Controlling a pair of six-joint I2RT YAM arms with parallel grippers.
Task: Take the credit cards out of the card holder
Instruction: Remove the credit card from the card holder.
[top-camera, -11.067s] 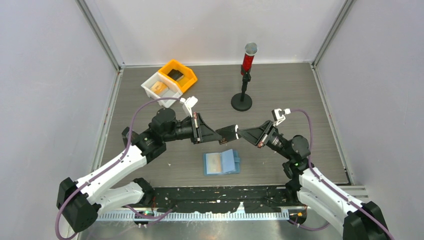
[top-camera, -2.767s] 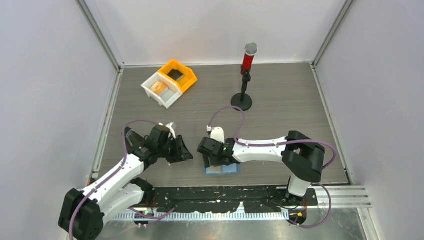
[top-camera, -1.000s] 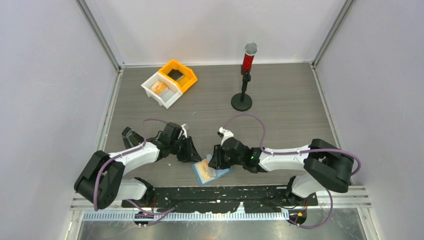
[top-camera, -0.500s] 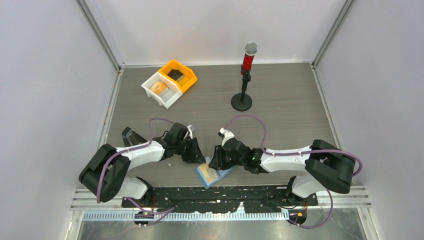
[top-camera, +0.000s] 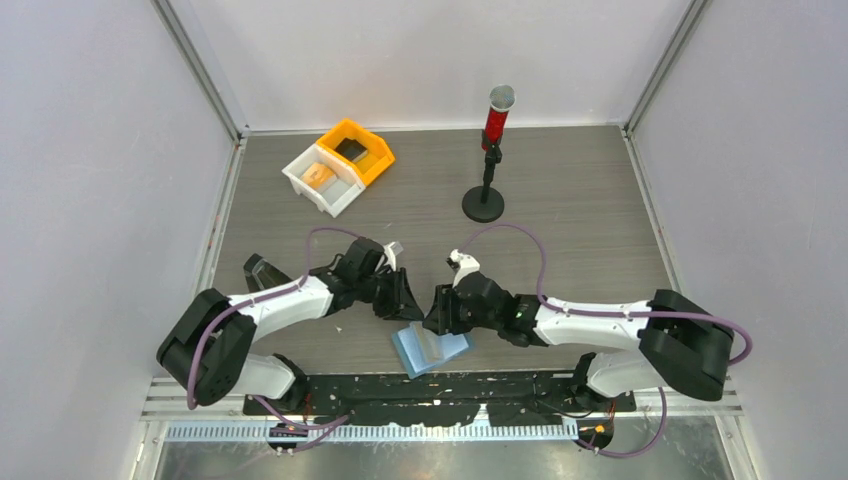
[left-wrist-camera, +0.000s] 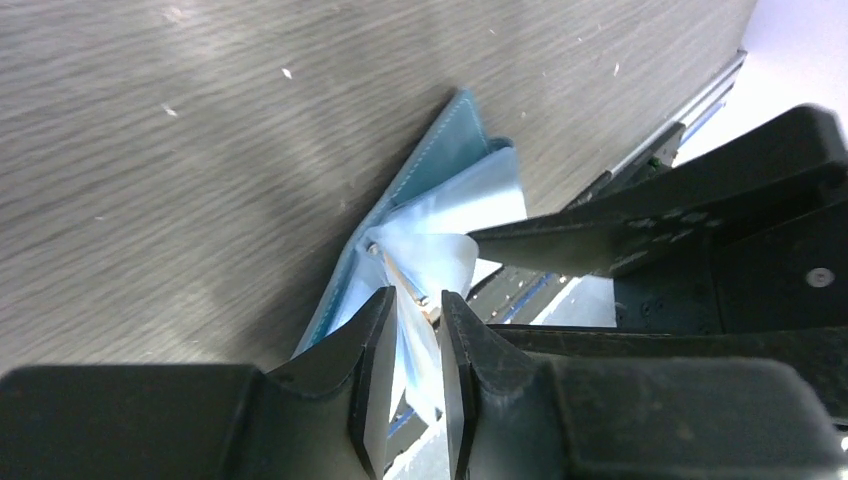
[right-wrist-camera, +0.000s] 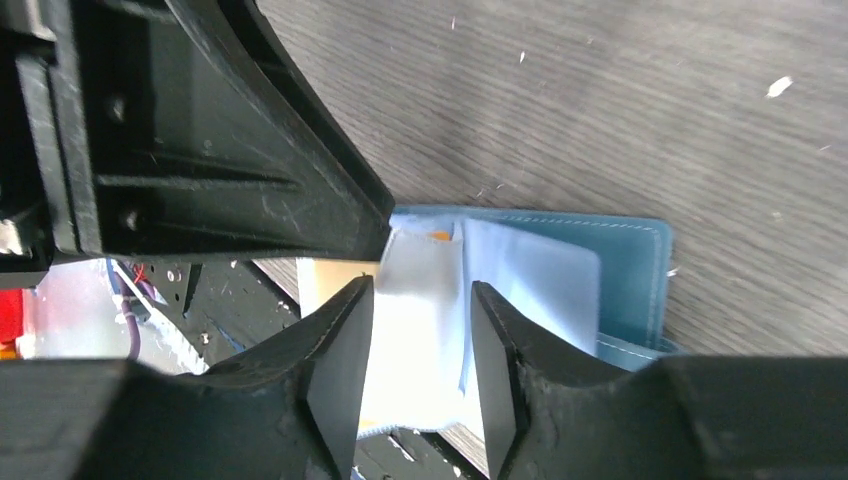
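My right gripper is open and not holding the pale inner leaf above the orange-tan card, so the leaf needs to be turned aside before I pinch the card itself (right-wrist-camera: 342, 275).
The light-blue card holder (top-camera: 447, 350) lies open near the table's front edge with one leaf raised. My right gripper (top-camera: 432, 322) is open over a pale inner leaf of it (right-wrist-camera: 425, 330). My left gripper (top-camera: 408, 308) reaches in from the left, and its jaws stand a narrow gap apart on either side of a thin leaf (left-wrist-camera: 455, 205). An orange-tan card (right-wrist-camera: 328, 285) shows in the holder beside the right gripper's jaw. A dark card (top-camera: 350, 149) and another orange card (top-camera: 318, 174) lie in the bins.
An orange bin (top-camera: 378, 160) and a white bin (top-camera: 300, 182) stand at the back left. A red microphone on a black stand (top-camera: 487, 150) is at the back centre. The black base rail (top-camera: 450, 385) runs just in front of the card holder.
My left gripper has moved right to the card holder and now straddles a leaf. The card holder has shifted and turned slightly under my right gripper, and its leaf stands higher.
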